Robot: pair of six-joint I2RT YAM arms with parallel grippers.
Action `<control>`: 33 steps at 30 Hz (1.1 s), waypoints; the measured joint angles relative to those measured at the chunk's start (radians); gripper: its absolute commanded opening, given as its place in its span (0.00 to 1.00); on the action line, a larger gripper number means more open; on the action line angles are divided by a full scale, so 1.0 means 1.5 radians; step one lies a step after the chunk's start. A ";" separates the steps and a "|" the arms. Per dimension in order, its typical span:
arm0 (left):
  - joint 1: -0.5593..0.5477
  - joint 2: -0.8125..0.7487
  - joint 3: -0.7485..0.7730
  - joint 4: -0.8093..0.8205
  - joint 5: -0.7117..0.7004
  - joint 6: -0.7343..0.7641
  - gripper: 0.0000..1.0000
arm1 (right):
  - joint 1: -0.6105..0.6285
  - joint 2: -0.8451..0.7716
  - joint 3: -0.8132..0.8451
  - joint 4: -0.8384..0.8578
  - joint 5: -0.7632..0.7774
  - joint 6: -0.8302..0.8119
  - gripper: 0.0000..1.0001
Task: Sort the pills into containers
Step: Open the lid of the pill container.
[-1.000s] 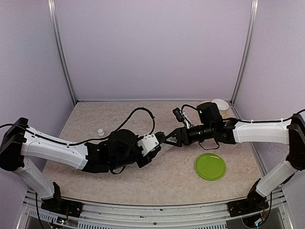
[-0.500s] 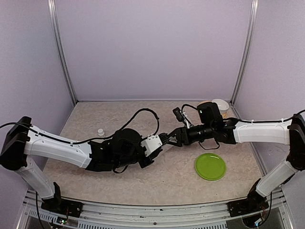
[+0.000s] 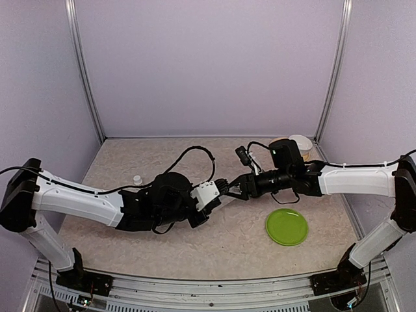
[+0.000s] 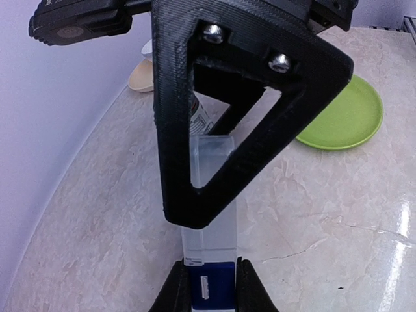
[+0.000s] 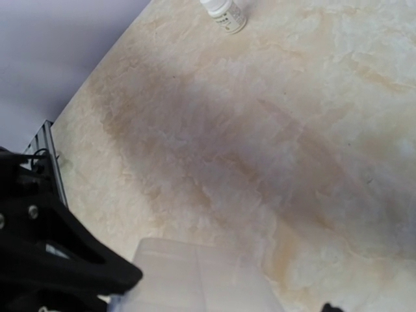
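The blue end [image 4: 213,285] is inside my left gripper's hold on the pill box's sides, so next my left gripper opens, turns and pinches it by its edge.
The clear pill box [image 4: 218,240], whose compartments are the containers, lies lengthwise between the two grippers. My left gripper [image 4: 208,290] is shut on its blue end, with a finger against each side. In the top view the left gripper [image 3: 223,187] meets the right gripper [image 3: 239,188] at mid-table and the arms hide the box. One black triangular finger [image 4: 175,130] of the right gripper crosses over the box's far half. In the right wrist view the blurred box [image 5: 195,279] sits low between spread jaws, against the one fingertip [image 5: 330,306] that shows. No pills are in view.
A white bottle [image 3: 137,180] [image 5: 224,13] stands behind the left arm. The round green plate [image 3: 286,227] [image 4: 344,117] lies at the front right. A white bowl [image 3: 301,145] [image 4: 140,75] sits at the back right corner. Walls enclose the table on three sides.
My left gripper has slid a little right, up to the right gripper, and its jaws have closed on the box's blue end. The right arm has stayed still.
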 measured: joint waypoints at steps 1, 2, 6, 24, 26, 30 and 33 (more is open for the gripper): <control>0.004 -0.004 0.000 -0.004 0.009 -0.002 0.09 | 0.000 0.000 0.000 0.001 -0.002 -0.003 0.59; 0.007 -0.007 -0.001 -0.007 0.018 -0.006 0.10 | 0.000 0.000 0.000 0.003 -0.003 -0.006 0.59; 0.020 -0.022 -0.004 -0.013 0.058 -0.020 0.10 | 0.001 -0.004 0.000 0.009 -0.008 -0.020 0.58; 0.075 -0.053 -0.005 -0.052 0.214 -0.086 0.50 | 0.005 -0.011 0.001 0.002 -0.019 -0.100 0.57; 0.081 -0.058 -0.005 -0.053 0.216 -0.093 0.63 | 0.005 -0.011 0.000 -0.008 -0.019 -0.106 0.57; 0.087 -0.073 -0.008 -0.051 0.214 -0.104 0.73 | 0.005 -0.011 0.000 -0.013 -0.023 -0.112 0.57; 0.090 -0.085 -0.016 -0.050 0.214 -0.107 0.80 | 0.005 -0.011 0.000 -0.015 -0.024 -0.115 0.57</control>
